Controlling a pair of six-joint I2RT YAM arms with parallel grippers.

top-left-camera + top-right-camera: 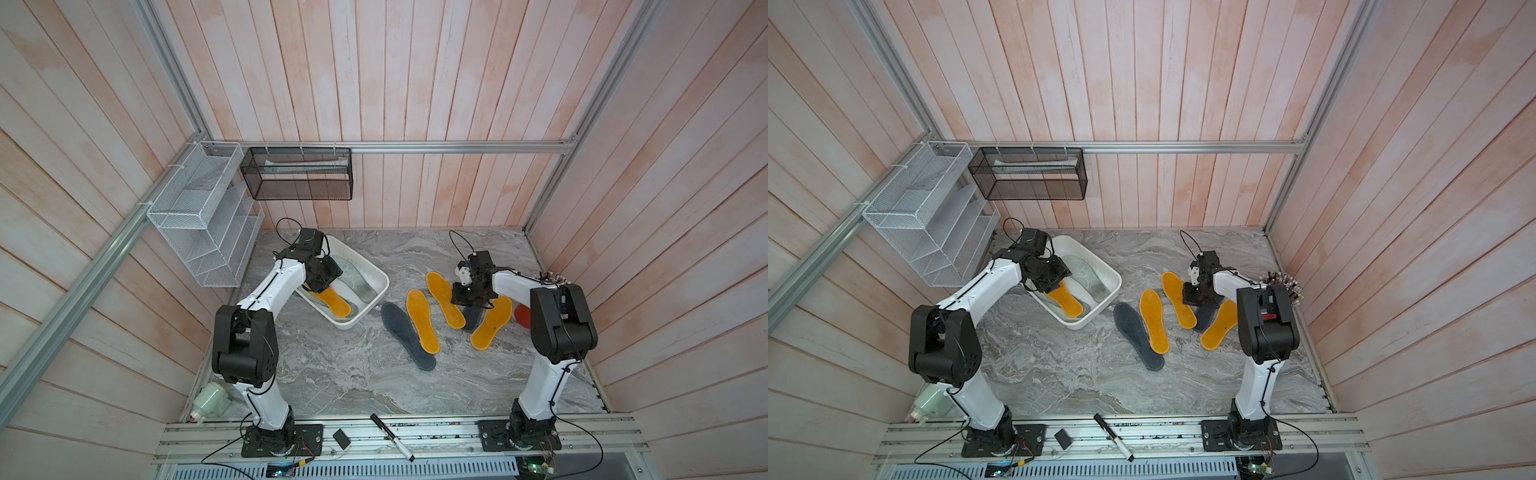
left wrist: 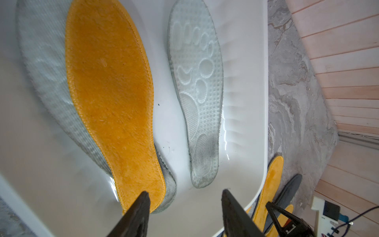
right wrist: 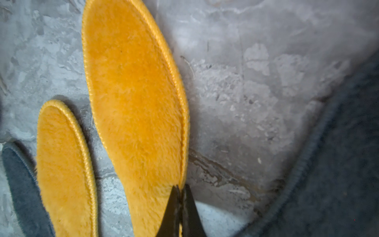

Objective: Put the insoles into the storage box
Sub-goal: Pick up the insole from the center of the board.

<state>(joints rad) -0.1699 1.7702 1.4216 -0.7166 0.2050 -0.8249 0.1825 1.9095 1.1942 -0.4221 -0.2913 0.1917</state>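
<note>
The robot's left gripper needs to close on the free side edge point(image 2: 260, 200) of the orange insole held by the right gripper, opposite the right gripper's fingers.
The white storage box point(image 1: 376, 272) point(image 1: 1096, 318) point(image 2: 242, 61) stands at the back left. In it an orange insole point(image 1: 334, 303) point(image 2: 110, 92) lies on a pale patterned insole point(image 2: 45, 61), and another pale one point(image 1: 357, 278) point(image 2: 196, 82) lies beside them. My left gripper point(image 1: 322, 274) point(image 2: 185, 191) hangs open over the box, holding nothing. My right gripper point(image 1: 469, 295) point(image 3: 180, 186) is shut on the side edge of an orange insole point(image 1: 444, 299) point(image 3: 133, 92) on the table. Two more orange insoles point(image 1: 422, 320) point(image 1: 492, 328) and two dark grey insoles point(image 1: 407, 340) point(image 1: 473, 318) lie around it.
A white wire rack point(image 1: 199, 216) and a black mesh basket point(image 1: 297, 174) hang on the back-left walls. A red object point(image 1: 521, 316) sits behind the right arm. A marker point(image 1: 390, 436) lies on the front rail, and a pale green item point(image 1: 212, 399) sits at the front left.
</note>
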